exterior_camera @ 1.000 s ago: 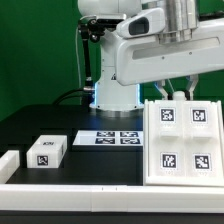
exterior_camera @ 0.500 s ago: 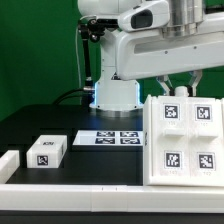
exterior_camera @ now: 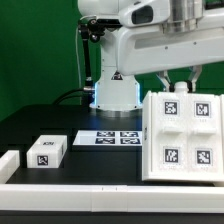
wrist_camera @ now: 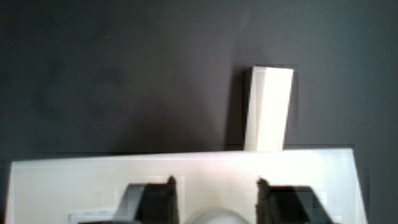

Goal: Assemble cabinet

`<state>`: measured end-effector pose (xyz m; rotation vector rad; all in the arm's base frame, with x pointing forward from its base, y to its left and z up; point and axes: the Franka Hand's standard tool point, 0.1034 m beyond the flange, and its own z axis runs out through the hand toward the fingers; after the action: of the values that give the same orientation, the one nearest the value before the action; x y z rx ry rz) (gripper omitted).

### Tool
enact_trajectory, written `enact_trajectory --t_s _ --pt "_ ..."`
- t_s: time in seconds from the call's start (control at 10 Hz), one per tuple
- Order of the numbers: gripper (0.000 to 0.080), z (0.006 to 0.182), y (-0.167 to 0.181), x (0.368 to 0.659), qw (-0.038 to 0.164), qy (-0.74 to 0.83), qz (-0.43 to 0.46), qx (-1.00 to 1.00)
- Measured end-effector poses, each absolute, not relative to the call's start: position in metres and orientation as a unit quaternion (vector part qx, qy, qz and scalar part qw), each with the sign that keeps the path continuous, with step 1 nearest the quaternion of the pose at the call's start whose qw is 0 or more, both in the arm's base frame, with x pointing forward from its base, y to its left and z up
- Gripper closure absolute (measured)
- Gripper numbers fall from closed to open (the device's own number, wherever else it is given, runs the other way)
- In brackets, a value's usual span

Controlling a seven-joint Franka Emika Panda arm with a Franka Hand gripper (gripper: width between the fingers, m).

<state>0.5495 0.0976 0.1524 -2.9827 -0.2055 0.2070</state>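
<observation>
The robot's gripper will set the cabinet down upright on the black table, snug against the white rail along the front [exterior_camera: 186, 185].
The cabinet [exterior_camera: 183, 135], a big white case with four square recesses that each carry a black-and-white tag, stands on edge at the exterior view's right, slightly tilted. My gripper [exterior_camera: 182, 88] is shut on the small white knob that sticks up from its top edge. In the wrist view the gripper [wrist_camera: 215, 183] has its two dark fingers on either side of a white part of the cabinet [wrist_camera: 89, 175]. A narrow white strip [wrist_camera: 270, 105] shows beyond the cabinet's edge against the black table.
The marker board [exterior_camera: 110, 138] lies flat left of the cabinet. A small white tagged block [exterior_camera: 46, 152] and another white block [exterior_camera: 8, 163] sit at the exterior view's left. A white rail [exterior_camera: 70, 195] runs along the front. The arm's base [exterior_camera: 115, 95] stands behind.
The cabinet has risen a little and tipped slightly with the gripper on it. The arm above has shifted up.
</observation>
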Motion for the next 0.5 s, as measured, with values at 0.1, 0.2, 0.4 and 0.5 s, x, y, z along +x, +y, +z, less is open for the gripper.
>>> enact_trajectory --t_s 0.1,0.2,0.4,0.5 --pt "0.0591 0.151 0.097 0.554 0.074 -0.068 0.075 -0.992" --pt "0.0591 0.148 0.098 0.559 0.075 -0.067 0.075 -0.992" --pt "0.0591 0.143 0.100 0.567 0.077 -0.055 0.078 -0.993" --pt "0.0591 0.144 0.100 0.574 0.077 -0.048 0.075 -0.993"
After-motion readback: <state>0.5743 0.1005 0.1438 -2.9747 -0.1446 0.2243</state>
